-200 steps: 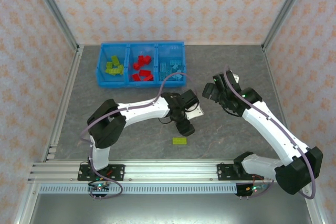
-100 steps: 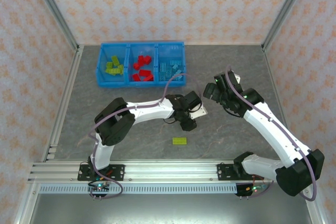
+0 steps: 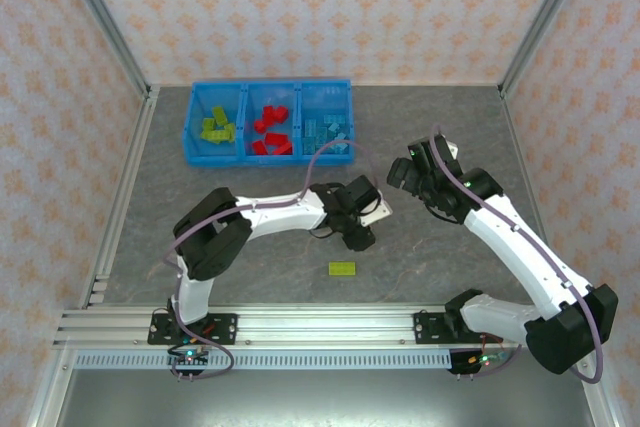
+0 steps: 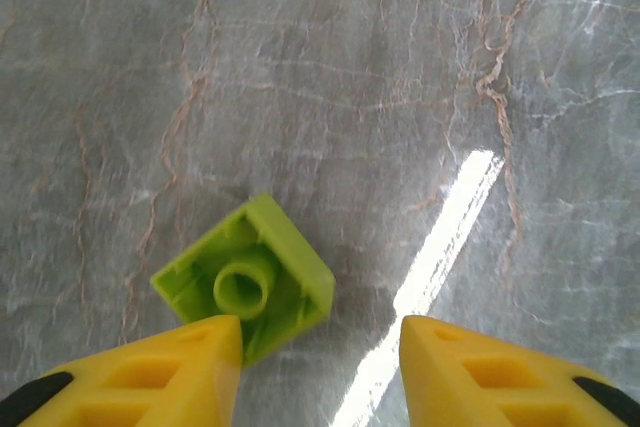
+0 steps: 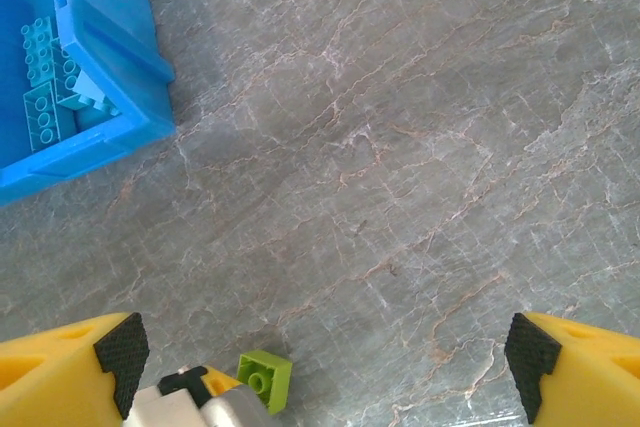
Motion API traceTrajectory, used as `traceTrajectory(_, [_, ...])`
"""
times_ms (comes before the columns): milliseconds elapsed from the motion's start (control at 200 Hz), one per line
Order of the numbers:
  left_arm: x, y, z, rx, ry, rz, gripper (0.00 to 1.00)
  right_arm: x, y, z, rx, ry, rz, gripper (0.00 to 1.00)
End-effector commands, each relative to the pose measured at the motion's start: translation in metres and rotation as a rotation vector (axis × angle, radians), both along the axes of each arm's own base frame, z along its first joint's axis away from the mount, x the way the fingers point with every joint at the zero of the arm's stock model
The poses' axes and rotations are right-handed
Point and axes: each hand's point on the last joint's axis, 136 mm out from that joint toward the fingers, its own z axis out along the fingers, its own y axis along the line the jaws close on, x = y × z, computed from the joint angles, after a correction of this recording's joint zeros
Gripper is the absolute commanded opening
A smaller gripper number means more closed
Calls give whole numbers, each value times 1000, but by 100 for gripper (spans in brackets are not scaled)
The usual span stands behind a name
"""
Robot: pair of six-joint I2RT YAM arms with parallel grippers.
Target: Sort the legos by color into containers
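My left gripper should open, turn square and close on the small lime green lego's flat sides (image 4: 297, 241), because it lies crooked with its corner at one fingertip.
The blue tray of containers (image 3: 195, 112) sits at the far left, with lime green legos (image 3: 217, 129), red legos (image 3: 270, 132) and light blue legos (image 3: 328, 129) in separate compartments. A small lime green lego (image 4: 245, 282) lies upside down on the table, its near corner against one of my left gripper's yellow fingertips (image 4: 195, 347). My left gripper (image 4: 320, 332) is open, low over the table, and grips nothing. A flat lime green lego (image 3: 342, 268) lies nearer the front edge. My right gripper (image 3: 415, 167) hangs wide open, with the small lime lego (image 5: 265, 379) below it.
The tray's corner (image 5: 110, 77) with light blue bricks lies at the upper left of the right wrist view. Bare grey stone table (image 3: 440, 127) spreads right of the tray and round both arms. Metal frame rails (image 3: 125, 197) run along the table's edges.
My left wrist has drawn back a little from the front edge and its elbow has swung right. The right arm has hardly moved.
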Motion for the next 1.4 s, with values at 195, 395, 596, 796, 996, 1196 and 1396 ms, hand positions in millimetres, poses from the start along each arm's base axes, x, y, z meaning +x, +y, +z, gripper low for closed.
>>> traceTrajectory(195, [8,-7,58,-203,-28,193,76,-4,-12,18,91,-7,-85,95])
traceTrajectory(395, [9,8,32,6,60,278,84,-7,-29,8,161,58,-180,95])
traceTrajectory(596, [3,8,-3,147,168,287,88,-13,-38,-5,197,92,-226,95])
traceTrajectory(796, [7,9,-22,235,173,296,74,-13,-37,-4,223,71,-219,95])
traceTrajectory(996, [15,11,-33,286,150,313,50,-13,-35,-7,222,77,-209,95])
traceTrajectory(1196, [15,7,-32,263,151,299,37,-14,-35,-11,214,87,-197,95])
traceTrajectory(1396, [23,13,-11,177,131,344,28,-12,-30,-10,222,95,-175,95])
